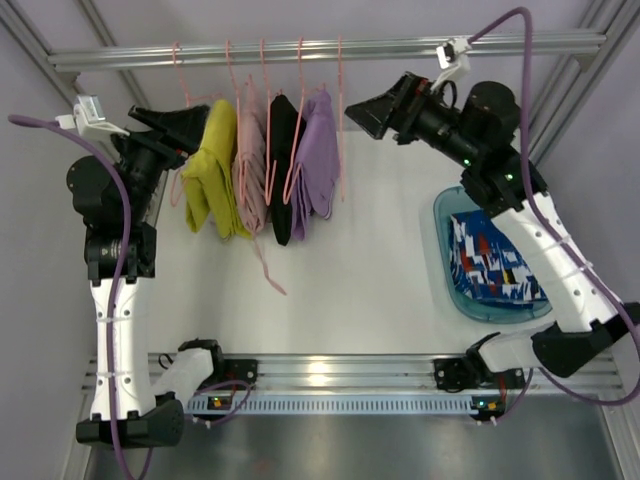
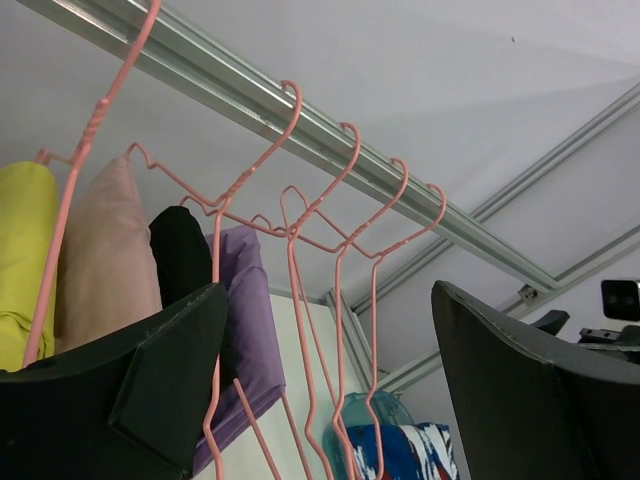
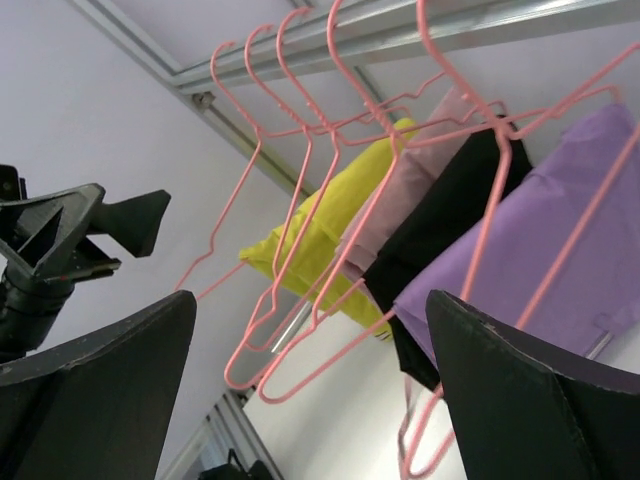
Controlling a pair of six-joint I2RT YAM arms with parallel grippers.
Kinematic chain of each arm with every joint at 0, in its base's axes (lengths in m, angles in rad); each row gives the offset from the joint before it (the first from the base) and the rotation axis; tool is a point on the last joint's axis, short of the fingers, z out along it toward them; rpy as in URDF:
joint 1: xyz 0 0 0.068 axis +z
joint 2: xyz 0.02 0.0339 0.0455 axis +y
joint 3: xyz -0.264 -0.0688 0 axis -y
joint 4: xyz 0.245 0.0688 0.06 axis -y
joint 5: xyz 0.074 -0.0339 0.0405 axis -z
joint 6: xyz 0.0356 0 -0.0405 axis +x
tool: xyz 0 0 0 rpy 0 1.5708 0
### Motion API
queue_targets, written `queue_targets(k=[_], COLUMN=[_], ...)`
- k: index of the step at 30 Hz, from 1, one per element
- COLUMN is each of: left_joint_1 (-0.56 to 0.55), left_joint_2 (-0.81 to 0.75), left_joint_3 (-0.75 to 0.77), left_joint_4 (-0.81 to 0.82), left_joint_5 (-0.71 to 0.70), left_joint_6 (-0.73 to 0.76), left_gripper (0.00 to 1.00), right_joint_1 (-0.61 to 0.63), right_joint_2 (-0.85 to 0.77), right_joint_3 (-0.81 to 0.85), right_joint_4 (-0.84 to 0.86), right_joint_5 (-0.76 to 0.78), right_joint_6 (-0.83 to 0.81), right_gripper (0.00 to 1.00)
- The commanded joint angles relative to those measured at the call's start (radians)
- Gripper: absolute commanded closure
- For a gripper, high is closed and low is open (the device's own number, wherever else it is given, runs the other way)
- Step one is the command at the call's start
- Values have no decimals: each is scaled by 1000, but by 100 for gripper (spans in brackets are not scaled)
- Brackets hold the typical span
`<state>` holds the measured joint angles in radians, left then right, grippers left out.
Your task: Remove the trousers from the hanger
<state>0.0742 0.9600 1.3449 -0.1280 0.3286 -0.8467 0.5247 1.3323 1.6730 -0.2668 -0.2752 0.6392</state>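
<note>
The robot's right gripper will next grab the pink hanger holding the purple trousers, closing on its near side wire [image 1: 298, 137] [image 3: 384, 180] just below the upper bend.
Four folded trousers hang on pink wire hangers from the rail [image 1: 400, 47]: yellow [image 1: 212, 170], pale pink [image 1: 250, 165], black [image 1: 284, 160] and purple [image 1: 318, 160]. My left gripper [image 1: 190, 130] is open and empty, raised just left of the yellow pair. In its wrist view [image 2: 330, 400] the hangers [image 2: 340, 250] and purple trousers [image 2: 250, 320] show between its jaws. My right gripper [image 1: 362, 112] is open and empty, just right of the purple pair, beside an empty hanger [image 1: 340, 120]. Its wrist view [image 3: 310, 400] looks up at the purple trousers [image 3: 560, 240] and black trousers [image 3: 450, 220].
A teal basin [image 1: 445, 250] at the right of the table holds a blue, white and red patterned cloth [image 1: 490, 255]. The empty pink hanger [image 1: 178, 160] hangs at the right end of the row. Frame posts stand at the back corners.
</note>
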Motion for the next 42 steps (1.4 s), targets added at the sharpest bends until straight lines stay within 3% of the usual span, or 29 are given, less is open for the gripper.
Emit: queue_targets(k=[1,7,17,24,27,34,42], left_joint_1=[9,21,27,27,27,27,27], left_joint_2=[-17,-15,-10,-4,-4,3,-7], left_joint_3=[20,36,20,11,11,-4,-32], left_joint_4=[50,48,48,48,48,48,50], left_joint_5=[-16,-22,-19,-11,-11,1,7], left_joint_6=[21,31,24,11,15,18,28], left_gripper=[11,11,12,12,12,12,12], right_joint_1=[76,152,205,204,195,179,179], right_joint_2=[97,226,350,432,459,469,420], right_joint_3=[71,103,166,183,185,179,186], right_joint_4=[64,112,160,210,254,340,428], right_joint_5=[-29,39,111,119,100,62,7], right_joint_6=[80,207,258,304,332,375,382], right_gripper=[1,11,41,44,52,98,100])
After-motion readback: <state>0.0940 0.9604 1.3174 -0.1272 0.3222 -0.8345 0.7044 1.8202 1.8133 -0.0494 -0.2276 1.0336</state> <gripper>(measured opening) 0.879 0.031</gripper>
